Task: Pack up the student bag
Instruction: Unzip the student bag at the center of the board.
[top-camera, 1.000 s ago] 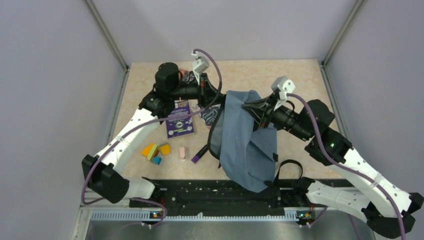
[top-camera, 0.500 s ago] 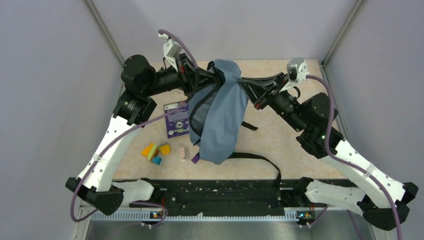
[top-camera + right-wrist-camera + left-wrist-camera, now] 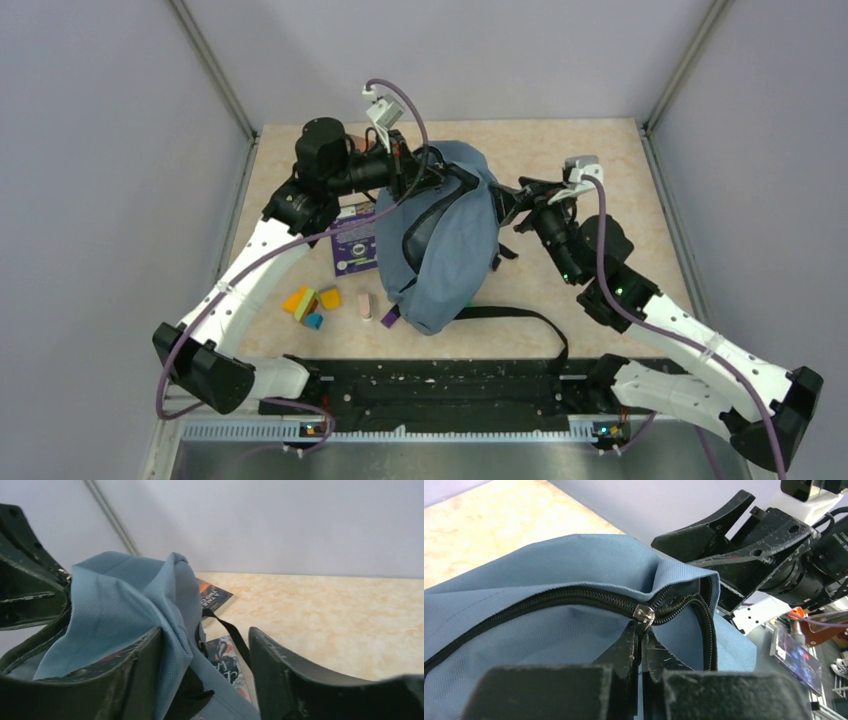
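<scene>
The bag's opening sags narrow, so before packing, my right gripper will pinch the bag's loose side fold (image 3: 171, 622) and my left gripper the bag's opposite edge to open it wider.
The student bag (image 3: 445, 245), slate-blue fabric with black zippers, stands slumped in the middle of the table. At its top, my left gripper (image 3: 437, 177) is shut on the metal zipper pull (image 3: 643, 615), with the fingertips (image 3: 631, 642) pinched together just below it. My right gripper (image 3: 508, 205) is at the bag's upper right side with its jaws open. In the right wrist view a loose fold of the bag (image 3: 125, 605) drapes over the left finger (image 3: 142, 665), and the right finger (image 3: 280, 670) stands apart from it.
A purple book (image 3: 355, 242) lies left of the bag. In front of it are coloured blocks (image 3: 310, 302), a pink eraser (image 3: 365, 306) and a purple marker (image 3: 390, 318). A black strap (image 3: 530, 320) trails towards the near edge. Two more books (image 3: 216, 598) lie behind the bag.
Both arms had lifted the bag high and back; it has now come down onto the table. The right gripper opened and released the fabric. The left stays shut.
</scene>
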Controlling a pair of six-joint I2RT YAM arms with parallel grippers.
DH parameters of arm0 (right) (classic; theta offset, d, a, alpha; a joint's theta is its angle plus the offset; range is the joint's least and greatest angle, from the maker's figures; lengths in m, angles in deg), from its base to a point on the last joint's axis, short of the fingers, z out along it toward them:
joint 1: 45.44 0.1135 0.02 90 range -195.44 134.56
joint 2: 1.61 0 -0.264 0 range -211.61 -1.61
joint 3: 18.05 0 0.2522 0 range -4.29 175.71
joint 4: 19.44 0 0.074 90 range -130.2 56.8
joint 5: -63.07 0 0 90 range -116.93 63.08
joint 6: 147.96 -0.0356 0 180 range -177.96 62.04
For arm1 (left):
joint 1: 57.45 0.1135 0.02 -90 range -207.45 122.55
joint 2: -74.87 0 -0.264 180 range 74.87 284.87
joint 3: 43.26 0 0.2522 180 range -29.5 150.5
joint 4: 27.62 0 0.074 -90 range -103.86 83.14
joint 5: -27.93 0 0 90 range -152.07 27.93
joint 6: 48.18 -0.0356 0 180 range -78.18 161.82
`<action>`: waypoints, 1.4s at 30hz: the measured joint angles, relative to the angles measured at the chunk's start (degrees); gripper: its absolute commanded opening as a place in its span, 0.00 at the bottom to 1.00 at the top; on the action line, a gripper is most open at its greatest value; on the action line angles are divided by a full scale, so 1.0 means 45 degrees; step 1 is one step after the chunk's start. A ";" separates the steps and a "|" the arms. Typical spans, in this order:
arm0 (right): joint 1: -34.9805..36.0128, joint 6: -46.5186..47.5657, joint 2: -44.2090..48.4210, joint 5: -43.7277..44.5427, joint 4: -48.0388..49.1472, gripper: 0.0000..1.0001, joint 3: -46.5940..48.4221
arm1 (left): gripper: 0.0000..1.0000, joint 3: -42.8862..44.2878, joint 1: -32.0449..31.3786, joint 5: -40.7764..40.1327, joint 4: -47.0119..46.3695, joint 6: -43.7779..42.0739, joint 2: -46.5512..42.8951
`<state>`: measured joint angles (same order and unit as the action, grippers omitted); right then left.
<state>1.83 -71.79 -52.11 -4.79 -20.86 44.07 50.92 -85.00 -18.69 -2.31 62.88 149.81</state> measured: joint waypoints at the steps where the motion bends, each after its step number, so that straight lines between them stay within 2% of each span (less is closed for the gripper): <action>1: -0.0029 0.0068 0.0053 0.0253 -0.0175 0.80 0.0000 | 0.00 -0.0078 0.0005 -0.0102 -0.0199 0.0010 0.0049; 4: -0.0112 0.0136 0.0257 0.0811 -0.0869 0.89 0.0005 | 0.00 -0.0112 0.0005 -0.0267 -0.0661 0.0063 0.0228; 7: -0.0131 0.0165 0.0563 0.0947 -0.1622 0.92 0.0068 | 0.00 -0.0117 0.0005 -0.0389 -0.1030 0.0112 0.0403; 11: -0.0131 0.0243 0.0918 0.0675 -0.2939 0.94 0.0714 | 0.00 -0.0112 0.0005 -0.0544 -0.1263 0.0214 0.0505; 20: -0.0151 0.0384 0.0704 -0.1928 -0.4692 0.95 0.3371 | 0.00 -0.0112 0.0053 -0.0845 -0.1413 0.0316 0.0554; 28: -0.0151 -0.0665 -0.0559 -0.2322 -0.6052 0.92 0.3687 | 0.00 -0.0112 0.0053 -0.0903 -0.1428 0.0316 0.0554; 29: -0.0151 -0.0806 -0.0811 -0.2414 -0.6222 0.89 0.3672 | 0.00 -0.0112 0.0053 -0.0903 -0.1428 0.0316 0.0554; 30: -0.0155 -0.0967 -0.0986 -0.2521 -0.6309 0.78 0.3614 | 0.00 -0.0112 0.0053 -0.0903 -0.1428 0.0316 0.0554; 33: -0.0155 -0.1545 -0.1098 -0.3007 -0.6037 0.26 0.3147 | 0.00 -0.0112 0.0053 -0.0899 -0.1428 0.0301 0.0554; 35: -0.0155 -0.1860 -0.1001 -0.3172 -0.5581 0.07 0.2827 | 0.06 -0.0112 0.0053 -0.0923 -0.1409 0.0228 0.0554; 37: -0.0185 -0.2161 -0.0855 -0.3050 -0.5333 0.00 0.2608 | 0.15 -0.0107 0.0053 -0.1229 -0.1268 -0.0024 0.0549; 42: -0.0204 -0.2234 -0.0719 -0.2705 -0.5319 0.00 0.2501 | 0.49 -0.0063 0.0053 -0.3240 -0.0189 -0.1078 0.0374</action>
<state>0.91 -81.84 -55.34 -16.97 -44.80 55.33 50.64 -84.76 -33.27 -3.16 58.02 151.49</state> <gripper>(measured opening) 0.037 0.334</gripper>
